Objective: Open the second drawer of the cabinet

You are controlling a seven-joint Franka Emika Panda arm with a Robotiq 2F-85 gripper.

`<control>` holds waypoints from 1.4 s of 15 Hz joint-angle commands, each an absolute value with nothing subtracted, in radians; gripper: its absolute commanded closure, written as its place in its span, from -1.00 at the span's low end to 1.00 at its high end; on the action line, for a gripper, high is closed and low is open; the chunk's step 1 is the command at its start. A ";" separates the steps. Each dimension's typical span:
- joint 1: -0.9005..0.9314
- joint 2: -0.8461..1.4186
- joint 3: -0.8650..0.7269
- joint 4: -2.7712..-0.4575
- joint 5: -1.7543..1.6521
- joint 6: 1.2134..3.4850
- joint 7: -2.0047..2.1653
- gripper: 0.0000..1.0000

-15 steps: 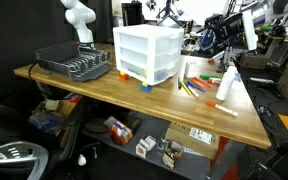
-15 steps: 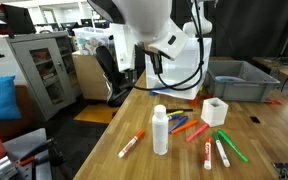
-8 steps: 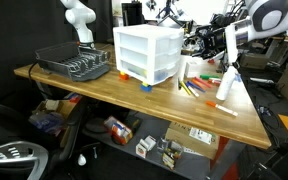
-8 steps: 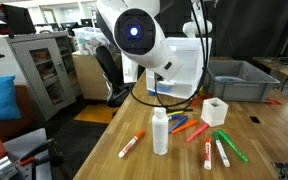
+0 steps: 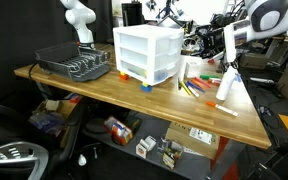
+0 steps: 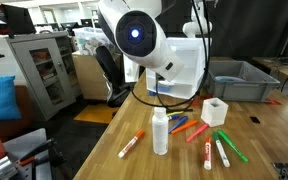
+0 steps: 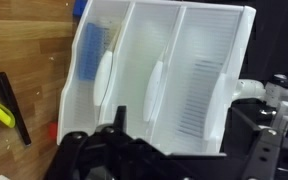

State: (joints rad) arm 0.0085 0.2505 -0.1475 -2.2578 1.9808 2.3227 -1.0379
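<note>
The curved handle point(image 5: 172, 54) point(image 7: 154, 88) of the cabinet's second drawer, the middle one between the top and bottom drawers, will be gripped by my gripper.
The cabinet point(image 5: 147, 52) is a white translucent three-drawer unit on the wooden table; it fills the wrist view point(image 7: 214, 60), turned on its side. The second drawer point(image 5: 160, 55) is the middle one, and its front with a curved handle point(image 7: 154, 90) looks shut. My gripper point(image 5: 198, 45) hangs just in front of the cabinet's drawer fronts, apart from them. In the wrist view its two dark fingers point(image 7: 182, 112) stand wide apart and hold nothing. In an exterior view my arm point(image 6: 144, 40) hides the gripper and part of the cabinet.
A black wire dish rack point(image 5: 74, 63) stands beside the cabinet. A white bottle point(image 5: 227, 85) point(image 6: 160, 132), several markers point(image 5: 194, 86) point(image 6: 209, 150), a small white cube point(image 6: 214, 110) and a grey bin point(image 6: 239, 80) sit on the table point(image 5: 114, 95).
One second ago my arm was further from the cabinet; it has swung in so the gripper faces the drawer fronts. Over the last half second nothing visibly moved.
</note>
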 commanded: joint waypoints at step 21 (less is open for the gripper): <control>0.003 0.546 -0.150 -2.147 2.314 1.982 -1.098 -1.00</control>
State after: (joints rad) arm 0.0106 0.5410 -0.1488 -2.1460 2.3012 1.9927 -1.0664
